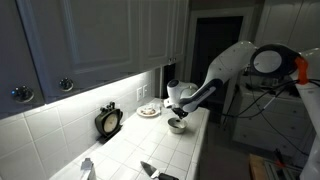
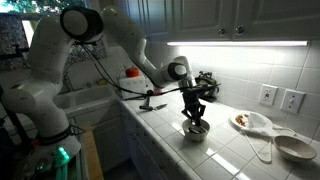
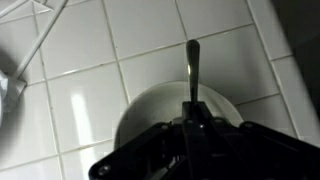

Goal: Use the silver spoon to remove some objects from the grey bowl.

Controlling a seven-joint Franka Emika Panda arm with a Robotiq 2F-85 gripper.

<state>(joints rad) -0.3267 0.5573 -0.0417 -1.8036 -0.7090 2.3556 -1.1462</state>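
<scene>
I should set the silver spoon on the white tiles [image 1: 173, 149] between the grey bowl and black utensil with my gripper.
The grey bowl [image 1: 177, 125] sits on the white tiled counter, seen in both exterior views [image 2: 195, 131] and in the wrist view [image 3: 160, 105] as a pale round shape under the fingers. My gripper [image 2: 194, 113] hangs straight above the bowl, fingers down [image 1: 179, 108]. It is shut on the silver spoon [image 3: 191, 72], whose thin handle sticks out ahead of the fingers [image 3: 190, 118] over the bowl's rim. The spoon's scoop end is hidden by the gripper.
A white plate with small dark items [image 1: 149, 111] lies near the wall, also in an exterior view [image 2: 243, 121]. A black angular utensil [image 2: 150, 103] lies on the counter. A round black item [image 1: 108, 121] leans on the backsplash. A white bowl [image 2: 295, 147] stands at the far end.
</scene>
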